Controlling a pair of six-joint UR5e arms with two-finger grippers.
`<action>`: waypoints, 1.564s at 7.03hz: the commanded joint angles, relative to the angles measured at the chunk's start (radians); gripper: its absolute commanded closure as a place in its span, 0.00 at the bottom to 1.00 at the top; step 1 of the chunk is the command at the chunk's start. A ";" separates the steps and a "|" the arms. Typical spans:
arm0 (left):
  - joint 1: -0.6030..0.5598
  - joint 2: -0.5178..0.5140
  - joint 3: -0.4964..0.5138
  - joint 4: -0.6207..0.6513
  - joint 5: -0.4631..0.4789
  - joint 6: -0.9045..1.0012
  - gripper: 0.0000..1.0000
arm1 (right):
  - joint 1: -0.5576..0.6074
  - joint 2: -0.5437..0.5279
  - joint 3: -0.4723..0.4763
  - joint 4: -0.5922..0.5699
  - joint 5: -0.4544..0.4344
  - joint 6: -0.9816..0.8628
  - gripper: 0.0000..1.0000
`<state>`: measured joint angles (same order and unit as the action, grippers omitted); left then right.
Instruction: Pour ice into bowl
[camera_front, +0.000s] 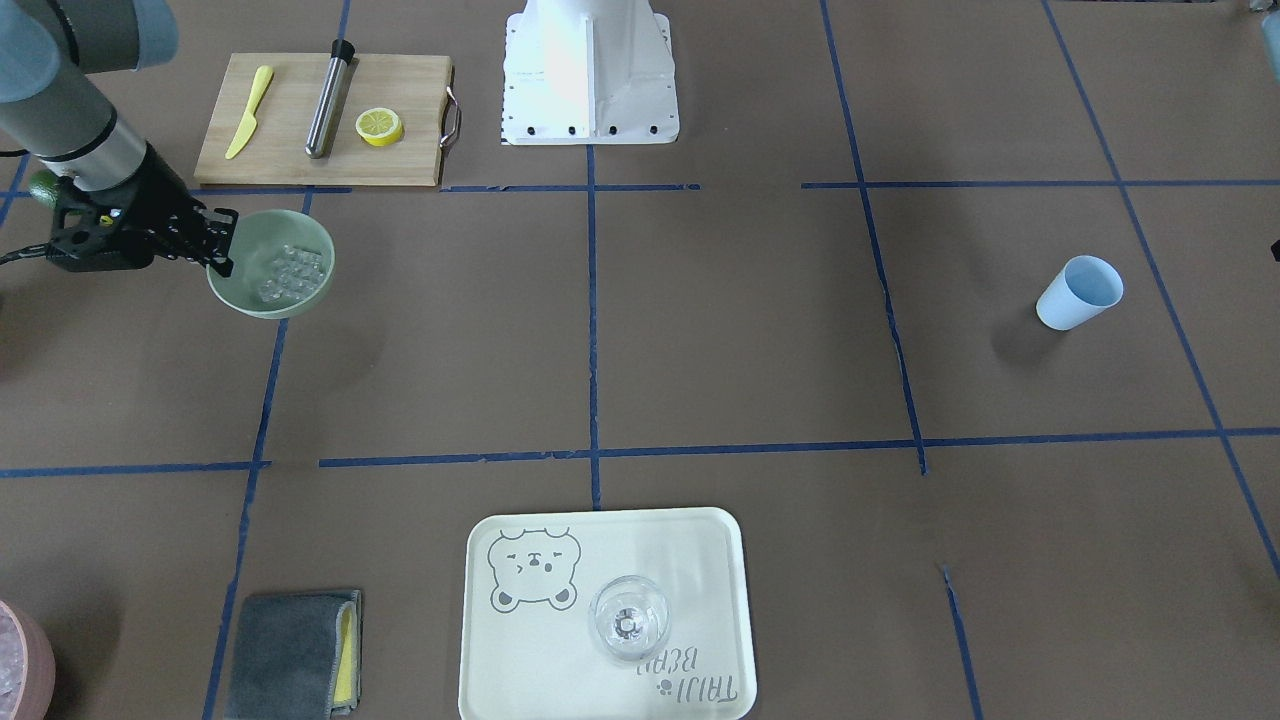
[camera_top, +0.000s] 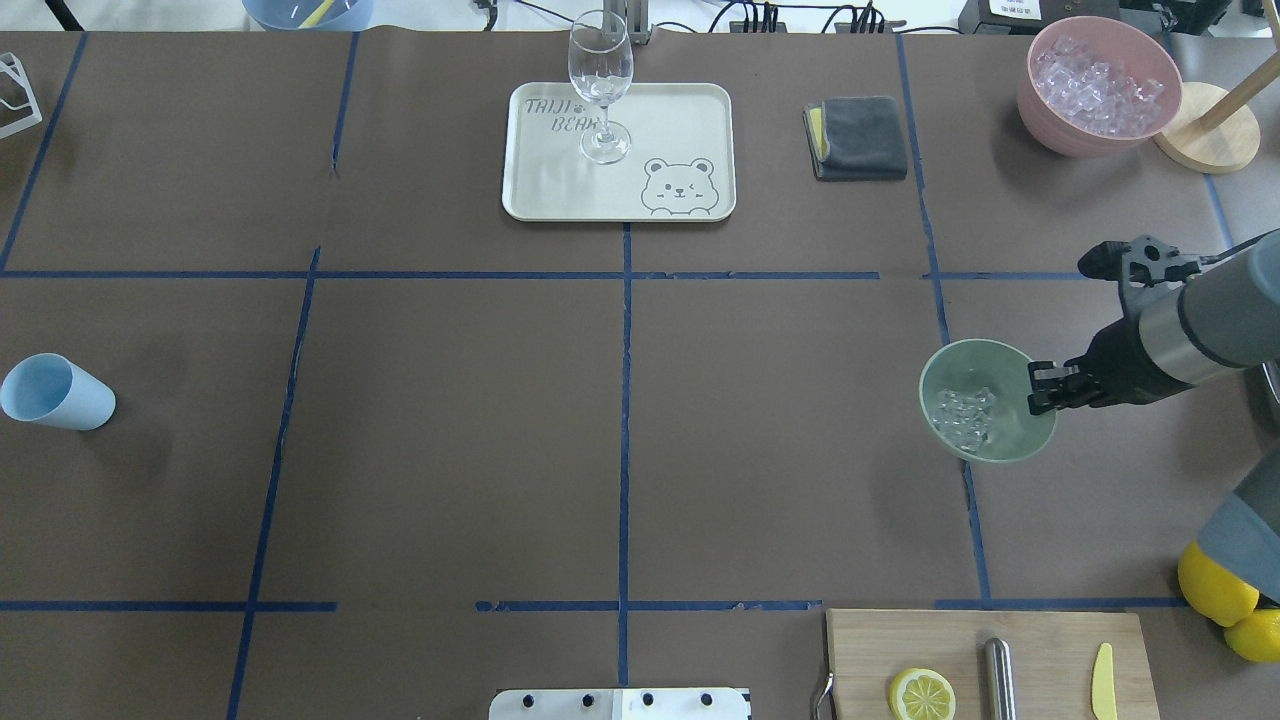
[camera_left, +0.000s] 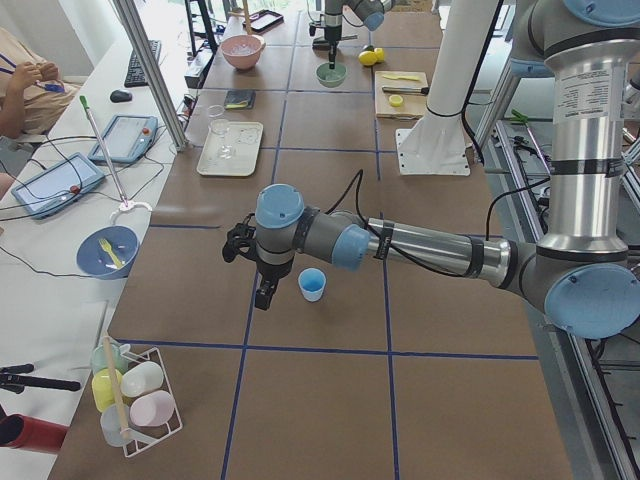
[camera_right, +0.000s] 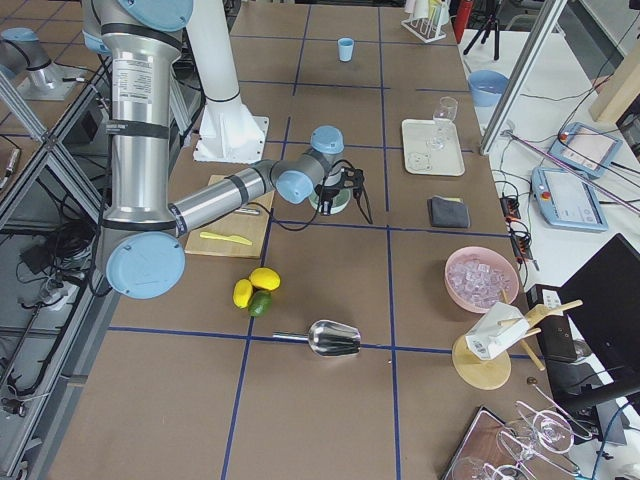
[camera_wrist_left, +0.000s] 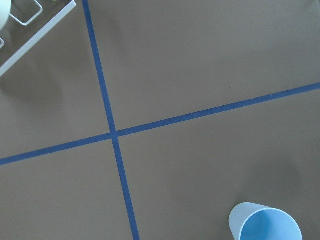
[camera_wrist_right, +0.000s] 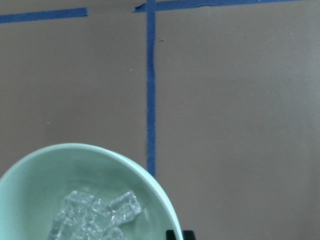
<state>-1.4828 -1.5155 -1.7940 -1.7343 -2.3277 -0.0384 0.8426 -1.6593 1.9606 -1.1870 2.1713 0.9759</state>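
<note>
Next, I set the bowl down with my right gripper on the bare table (camera_front: 168, 310) (camera_wrist_right: 247, 167) between the cutting board and pink container.
The pale mint-green bowl (camera_front: 272, 264) holds a small heap of clear ice (camera_front: 290, 272) cubes. My right gripper (camera_front: 222, 245) is shut on the bowl's rim and seems to hold it a little above the table. In the overhead view the bowl (camera_top: 985, 400), the ice (camera_top: 965, 415) and the right gripper (camera_top: 1040, 385) are at the right. The right wrist view shows the bowl (camera_wrist_right: 60, 170) and the ice (camera_wrist_right: 95, 217) from above. My left gripper (camera_left: 265, 295) hangs beside the upright blue cup (camera_left: 312, 284); I cannot tell whether it is open or shut.
The blue cup (camera_top: 55, 393) stands at the far left. A tray (camera_top: 680, 120) bears a wine glass (camera_top: 601, 85). A pink container (camera_top: 1040, 95) of ice, a grey cloth (camera_top: 858, 137), a cutting board (camera_top: 870, 650) and lemons (camera_top: 1215, 590) lie around the right arm.
</note>
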 joint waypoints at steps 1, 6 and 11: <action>-0.005 -0.005 0.004 0.009 0.004 0.006 0.00 | 0.105 -0.045 -0.139 0.118 0.074 -0.141 1.00; -0.005 0.000 -0.011 0.004 0.004 0.012 0.00 | 0.115 -0.039 -0.212 0.132 0.074 -0.174 1.00; -0.004 0.000 -0.011 -0.004 0.004 0.017 0.00 | 0.274 -0.042 -0.194 0.136 0.164 -0.193 0.00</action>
<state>-1.4865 -1.5156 -1.8049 -1.7356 -2.3240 -0.0222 1.0131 -1.6975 1.7461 -1.0454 2.2691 0.7927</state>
